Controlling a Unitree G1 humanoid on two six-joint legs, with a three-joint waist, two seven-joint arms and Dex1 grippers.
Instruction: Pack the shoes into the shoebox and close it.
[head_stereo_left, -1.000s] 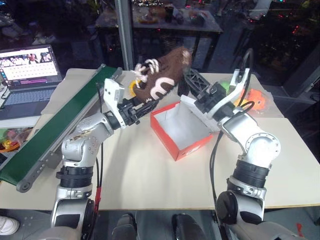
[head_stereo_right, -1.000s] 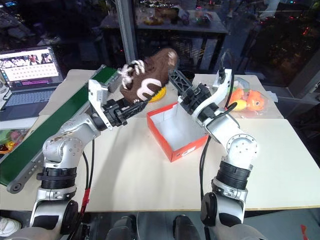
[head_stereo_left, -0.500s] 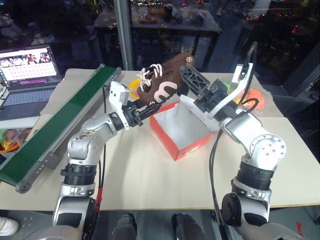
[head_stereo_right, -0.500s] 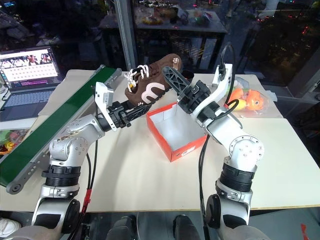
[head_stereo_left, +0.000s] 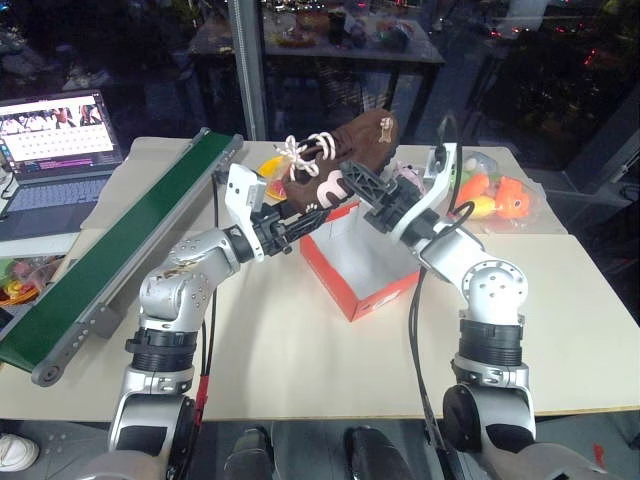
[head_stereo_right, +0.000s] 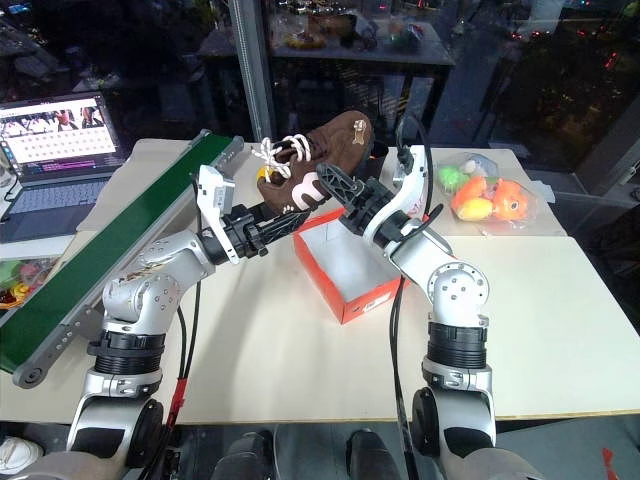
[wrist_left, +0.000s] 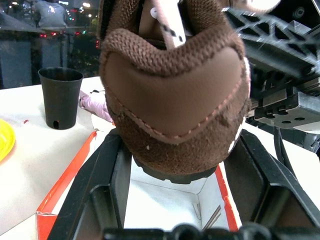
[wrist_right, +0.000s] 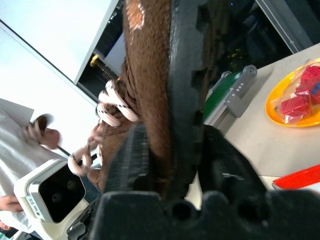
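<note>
My right gripper is going to lower the dark brown shoe, now hanging above the shoebox's far corner, and set it down on the white bottom inside the open red shoebox (head_stereo_left: 366, 255).
A dark brown shoe (head_stereo_left: 352, 143) with cream laces hangs in the air above the far left corner of the open red shoebox (head_stereo_left: 335, 285), whose white inside faces up. My left gripper (head_stereo_left: 300, 212) is shut on the shoe's heel; in the left wrist view the heel (wrist_left: 175, 100) sits wedged between both fingers (wrist_left: 107, 175). From the right, my right gripper (head_stereo_left: 352, 184) is shut on the shoe's side. The right wrist view has its fingers (wrist_right: 186, 75) clamped on brown suede next to the laces (wrist_right: 112, 107).
A green conveyor belt (head_stereo_left: 110, 260) runs along the table's left side, with a laptop (head_stereo_left: 60, 135) behind it. A yellow plate (head_stereo_left: 270, 166) lies behind the shoe, a bag of toy fruit (head_stereo_left: 492, 196) sits at the back right, and a black cup (wrist_left: 60, 97) stands beyond the box.
My right gripper has swung left and down from beside the box and closed on the shoe. The left gripper has kept its hold and place.
</note>
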